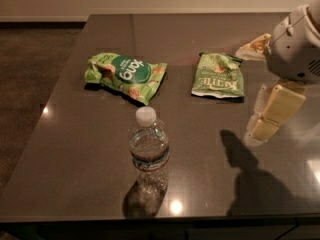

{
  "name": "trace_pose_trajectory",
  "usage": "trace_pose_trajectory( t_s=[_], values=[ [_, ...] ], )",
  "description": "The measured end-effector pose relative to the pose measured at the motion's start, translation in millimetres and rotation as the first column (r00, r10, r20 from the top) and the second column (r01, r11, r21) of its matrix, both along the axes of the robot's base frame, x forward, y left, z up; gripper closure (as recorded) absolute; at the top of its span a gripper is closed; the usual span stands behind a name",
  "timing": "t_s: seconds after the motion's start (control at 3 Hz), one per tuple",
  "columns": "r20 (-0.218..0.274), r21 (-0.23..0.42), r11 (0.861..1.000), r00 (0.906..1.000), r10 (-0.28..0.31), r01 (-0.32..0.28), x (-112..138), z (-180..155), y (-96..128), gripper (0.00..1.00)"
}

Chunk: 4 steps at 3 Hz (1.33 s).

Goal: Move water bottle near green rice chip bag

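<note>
Next, I close my gripper on the water bottle's label band (150,155), below its white cap.
The water bottle (148,146) stands upright near the table's front edge, clear, with a white cap and a dark label band. The green rice chip bag (125,75) lies flat behind it and slightly to the left, a short gap away. My gripper (256,133) hangs in the air at the right side of the table, well right of the bottle and level with it, touching nothing. It holds nothing.
A second green bag with white "Kettle" lettering (218,76) lies at the middle right. Only bare table lies behind it. The dark table (65,149) drops off at the left and front edges.
</note>
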<state>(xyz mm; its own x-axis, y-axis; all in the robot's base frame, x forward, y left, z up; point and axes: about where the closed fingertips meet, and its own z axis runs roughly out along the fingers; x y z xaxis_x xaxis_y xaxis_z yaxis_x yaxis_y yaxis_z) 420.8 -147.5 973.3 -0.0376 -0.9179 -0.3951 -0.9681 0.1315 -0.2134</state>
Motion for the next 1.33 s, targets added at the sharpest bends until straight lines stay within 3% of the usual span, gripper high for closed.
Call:
trace_pose_trajectory(
  t_s=[0.33,0.67,1.33],
  values=[
    [-0.015,0.099,0.991,0.9955,0.093,-0.092,-12,-6,37,0.0],
    [-0.023,0.189,0.967,0.9841,0.176,-0.169,-23,-12,73,0.0],
    [-0.039,0.314,0.907,0.951,0.307,-0.28,-52,-21,119,0.0]
  ],
)
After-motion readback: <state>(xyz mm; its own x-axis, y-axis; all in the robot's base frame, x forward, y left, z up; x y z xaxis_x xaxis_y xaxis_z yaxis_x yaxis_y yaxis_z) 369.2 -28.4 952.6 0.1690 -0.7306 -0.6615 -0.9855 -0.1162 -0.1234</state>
